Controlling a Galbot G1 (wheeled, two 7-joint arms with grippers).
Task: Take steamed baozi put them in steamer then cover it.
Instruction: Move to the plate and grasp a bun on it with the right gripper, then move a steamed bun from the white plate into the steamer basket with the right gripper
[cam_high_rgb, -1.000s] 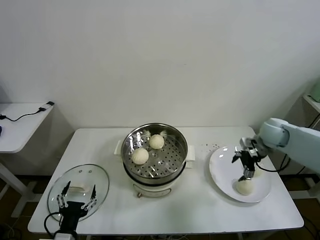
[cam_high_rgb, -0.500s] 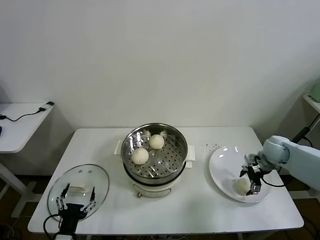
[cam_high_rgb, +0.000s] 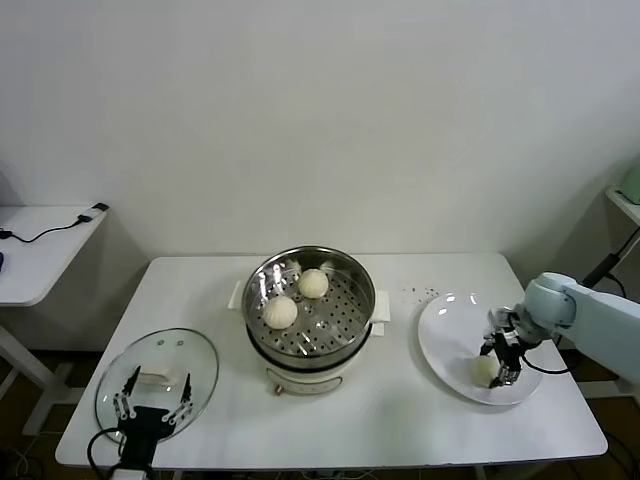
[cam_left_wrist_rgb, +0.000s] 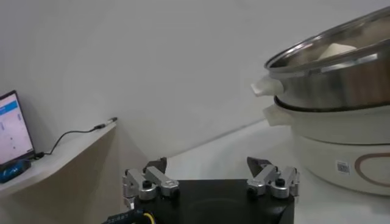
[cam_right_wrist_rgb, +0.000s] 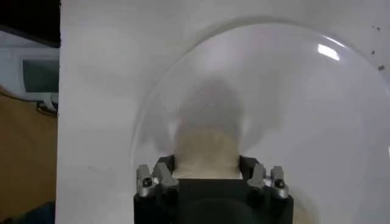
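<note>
I should use my right gripper to set the baozi down and let it go on the bare front part of the steamer's perforated tray (cam_high_rgb: 312, 338).
The steamer (cam_high_rgb: 310, 305) stands mid-table with its perforated tray showing. Two baozi (cam_high_rgb: 281, 312) (cam_high_rgb: 314, 283) lie on the tray. One more baozi (cam_high_rgb: 485, 369) lies on the white plate (cam_high_rgb: 450, 330) at the right. My right gripper (cam_high_rgb: 498, 366) is down on the plate, with its fingers (cam_right_wrist_rgb: 164, 173) pressed against both sides of this baozi (cam_right_wrist_rgb: 206, 152). The cover (cam_high_rgb: 190, 365) lies flat at the front left. My left gripper (cam_high_rgb: 150, 412) is open over the cover's near edge. The steamer also shows in the left wrist view (cam_left_wrist_rgb: 341, 91).
A white side table (cam_high_rgb: 40, 250) with a black cable stands at the far left. Dark crumbs (cam_high_rgb: 420, 293) lie between the steamer and the plate. The plate sits near the table's right edge.
My right gripper came down from above the plate onto the baozi, and its fingers now flank and touch the bun. The left arm barely moved.
</note>
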